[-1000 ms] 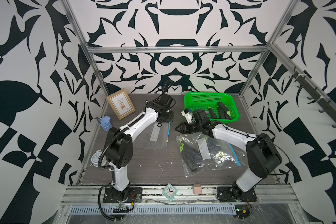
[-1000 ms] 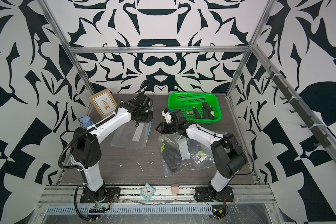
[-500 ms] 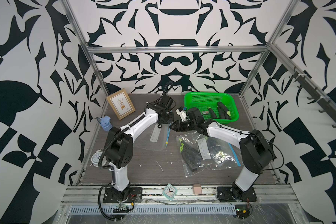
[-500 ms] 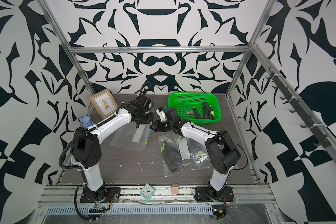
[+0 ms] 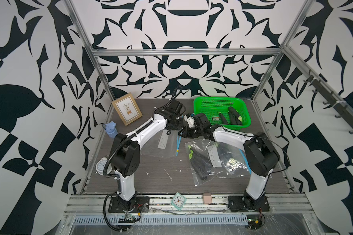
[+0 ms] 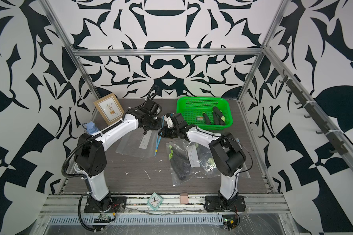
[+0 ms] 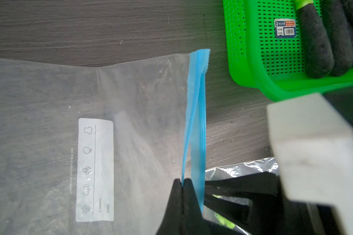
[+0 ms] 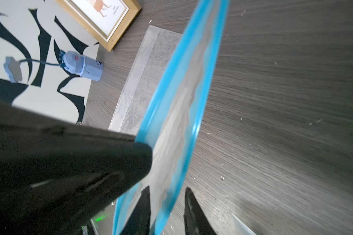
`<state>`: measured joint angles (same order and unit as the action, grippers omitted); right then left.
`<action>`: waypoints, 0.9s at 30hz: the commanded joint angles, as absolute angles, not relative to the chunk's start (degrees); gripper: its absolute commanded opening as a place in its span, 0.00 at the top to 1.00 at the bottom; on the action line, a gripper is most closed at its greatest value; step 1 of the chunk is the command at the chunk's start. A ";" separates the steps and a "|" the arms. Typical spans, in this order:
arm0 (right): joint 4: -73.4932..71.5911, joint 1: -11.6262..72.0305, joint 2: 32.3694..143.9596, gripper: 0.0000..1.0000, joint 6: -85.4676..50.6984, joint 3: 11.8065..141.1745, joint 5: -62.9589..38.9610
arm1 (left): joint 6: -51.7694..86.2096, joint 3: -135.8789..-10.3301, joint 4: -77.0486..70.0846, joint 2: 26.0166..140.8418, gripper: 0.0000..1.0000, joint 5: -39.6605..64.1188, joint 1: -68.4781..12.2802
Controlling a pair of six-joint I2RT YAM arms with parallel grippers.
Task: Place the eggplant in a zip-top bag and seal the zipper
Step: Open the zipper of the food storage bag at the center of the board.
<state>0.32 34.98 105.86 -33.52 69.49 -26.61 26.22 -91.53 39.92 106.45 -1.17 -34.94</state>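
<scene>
My left gripper is pinching the bag's blue edge only at its fingertips, so it should open and get more of the bag's edge (image 7: pixel 186 154) between its fingers before it spreads the bag's opening.
An empty clear zip-top bag (image 5: pixel 161 142) (image 6: pixel 139 144) lies flat on the dark table, its blue zipper (image 7: pixel 196 122) facing the basket. My left gripper (image 7: pixel 182 181) is shut on one lip of the zipper and lifts it, so the mouth gapes a little. The right gripper (image 8: pixel 167 188) (image 5: pixel 181 134) is open, and the other blue lip (image 8: pixel 192 101) passes between its two fingers. Dark eggplants (image 5: pixel 232 118) (image 7: pixel 314 44) with green stems lie in the green basket (image 5: pixel 218 99) (image 6: pixel 202 98) at the back right.
Filled clear bags (image 5: pixel 212 158) holding dark eggplants lie under the right arm. A framed picture (image 5: pixel 126 110), a blue figurine (image 5: pixel 110 130) and a white alarm clock (image 5: pixel 101 165) line the left edge. A small green clock (image 5: pixel 178 200) sits on the front rail.
The right gripper has swung left from beside the basket to the bag's zipper and its jaws have narrowed. The left gripper has stayed shut on the zipper lip.
</scene>
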 commanded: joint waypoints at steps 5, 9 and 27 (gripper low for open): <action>-0.70 35.24 102.35 1.00 -32.76 69.18 -21.73 | 27.12 -90.23 40.30 102.97 1.00 -2.37 -35.38; -1.31 35.23 99.89 1.00 -32.71 67.52 -20.46 | 27.82 -89.35 40.29 102.33 0.91 -1.84 -35.48; 2.05 35.20 95.36 1.00 -32.10 68.24 -18.06 | 29.41 -85.73 39.03 101.22 0.71 -4.72 -37.68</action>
<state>2.68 34.98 99.00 -33.04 67.48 -19.75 28.77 -87.33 38.39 103.74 -3.84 -37.21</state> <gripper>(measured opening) 0.045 0.313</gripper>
